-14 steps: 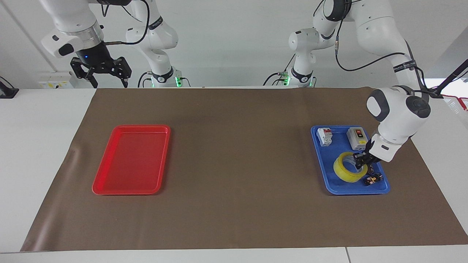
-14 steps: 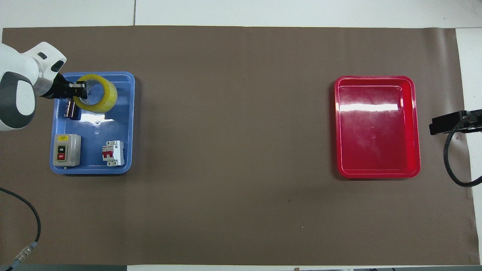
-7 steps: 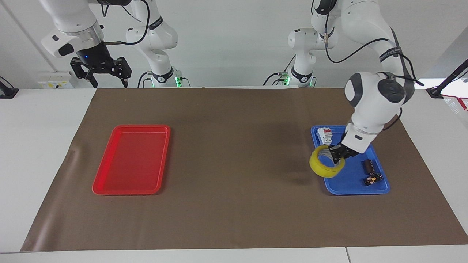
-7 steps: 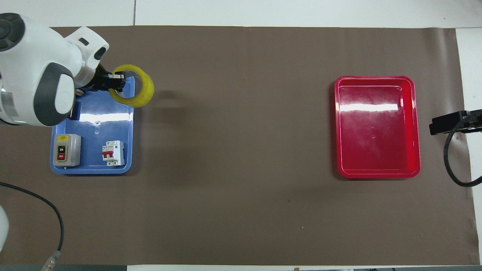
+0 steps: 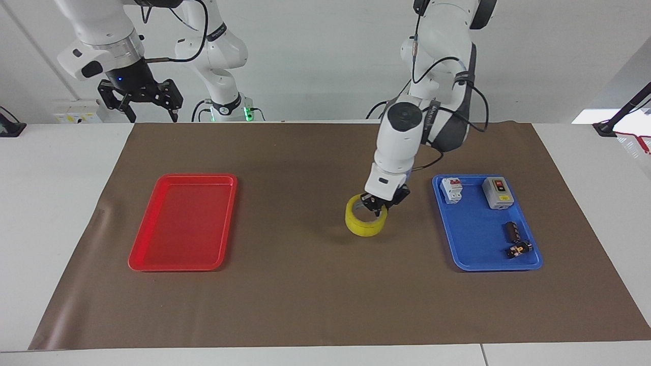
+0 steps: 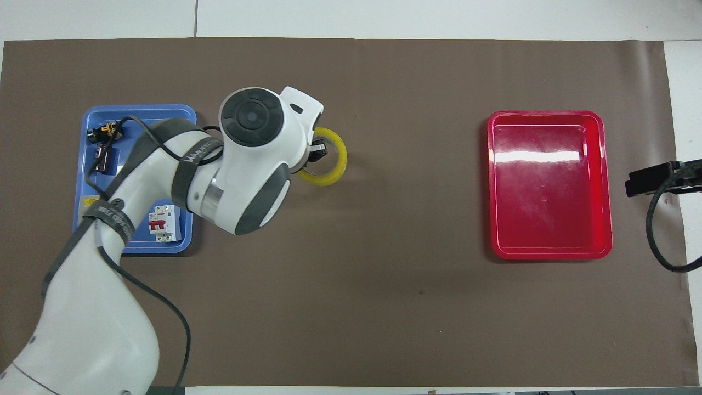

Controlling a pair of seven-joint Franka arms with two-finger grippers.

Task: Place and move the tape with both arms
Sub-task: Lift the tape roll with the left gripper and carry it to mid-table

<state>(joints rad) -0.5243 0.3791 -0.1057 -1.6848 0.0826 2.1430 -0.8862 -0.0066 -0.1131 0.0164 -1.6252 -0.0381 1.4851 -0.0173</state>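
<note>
I should release the tape, now hanging low over the mat, from my left gripper on the brown mat about midway (image 6: 375, 188) between the blue and red trays.
The tape (image 5: 364, 224), a yellow ring, is held by its rim in my left gripper (image 5: 379, 203), which is shut on it. It hangs low over the brown mat (image 5: 305, 284), between the two trays and closer to the blue tray (image 5: 473, 254). It does not touch the mat. In the overhead view the left arm's wrist covers part of the tape (image 6: 323, 179) and most of the left gripper (image 6: 317, 149). My right gripper (image 5: 147, 99) is open and empty, and waits raised at the right arm's end of the table.
The blue tray holds a white breaker (image 5: 451, 189), a grey switch box (image 5: 497, 192) and two small black components (image 5: 514, 231). An empty red tray (image 5: 183, 223) lies toward the right arm's end. The left arm spans over the blue tray (image 6: 181, 109).
My left gripper has lifted the tape out of the blue tray and carried it over the mat toward the middle of the table. The right arm has not moved.
</note>
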